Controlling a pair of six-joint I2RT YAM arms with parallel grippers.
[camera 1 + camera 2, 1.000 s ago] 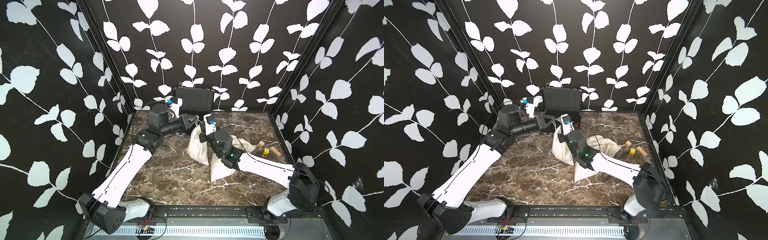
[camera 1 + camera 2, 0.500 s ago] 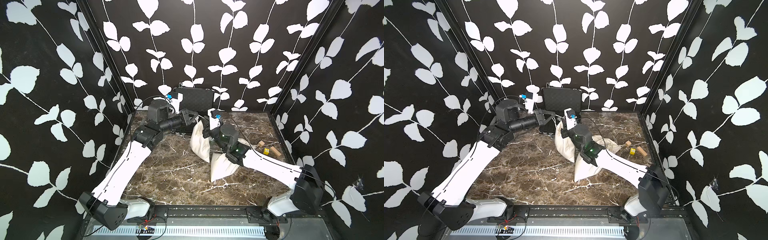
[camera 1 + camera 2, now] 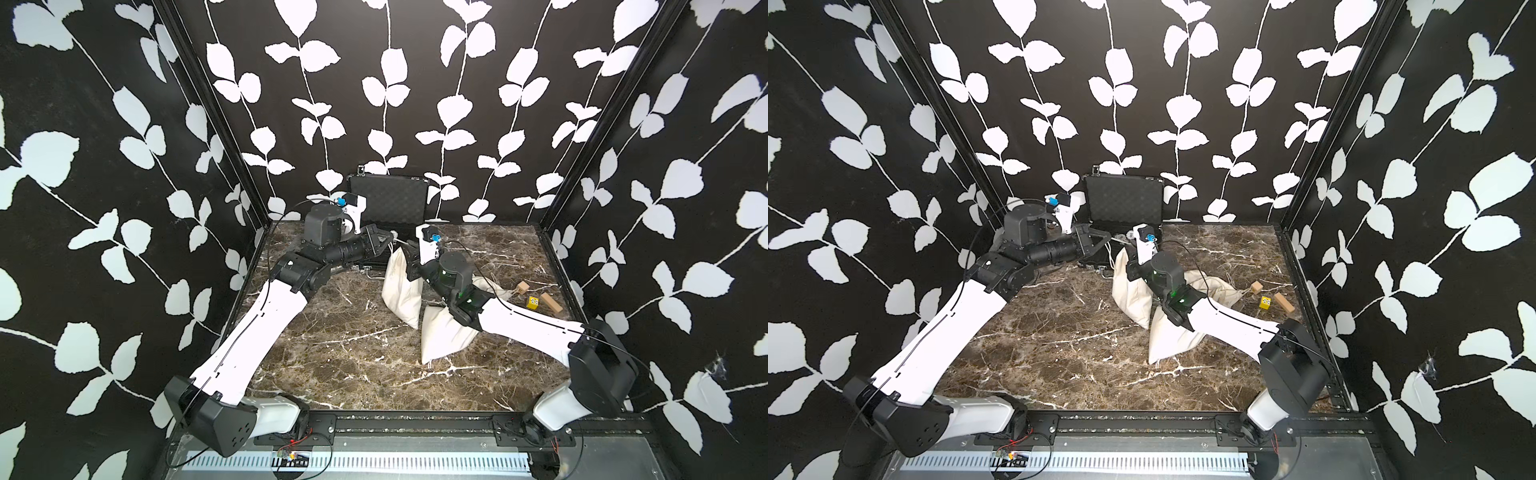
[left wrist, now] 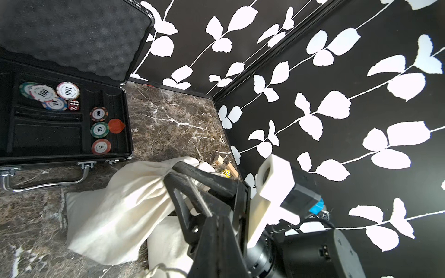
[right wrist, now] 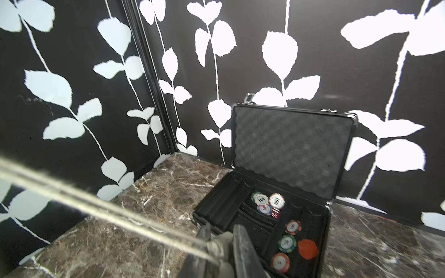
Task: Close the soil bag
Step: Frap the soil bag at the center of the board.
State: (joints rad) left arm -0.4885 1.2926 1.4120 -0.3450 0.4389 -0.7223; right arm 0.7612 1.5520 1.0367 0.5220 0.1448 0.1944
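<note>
My left gripper is going to let go of the drawstring on the marble floor (image 3: 368,295) (image 4: 32,215), beside the soil bag and in front of the black case.
The soil bag (image 3: 399,291) (image 3: 1133,295) is a cream cloth sack standing on the marble floor, its neck gathered and pulled up toward the back. My right gripper (image 3: 407,253) (image 3: 1128,254) (image 5: 220,237) is shut on the bunched neck cloth. The left gripper (image 3: 387,238) (image 3: 1106,237) (image 4: 215,216) sits just left of the neck, shut on the bag's drawstring (image 4: 199,198). In the right wrist view the drawstring (image 5: 96,207) runs taut from the neck out to the left gripper. The bag's mouth is hidden behind the fingers.
An open black case (image 3: 388,199) (image 4: 60,134) (image 5: 289,149) holding poker chips stands right behind both grippers. Another cream sack (image 3: 440,340) lies in front of the soil bag, partly under the right arm. Wooden blocks and a yellow die (image 3: 532,301) lie at the right edge.
My right gripper has risen and come back down, moving a little to the right. The left gripper has lifted a little with the string.
</note>
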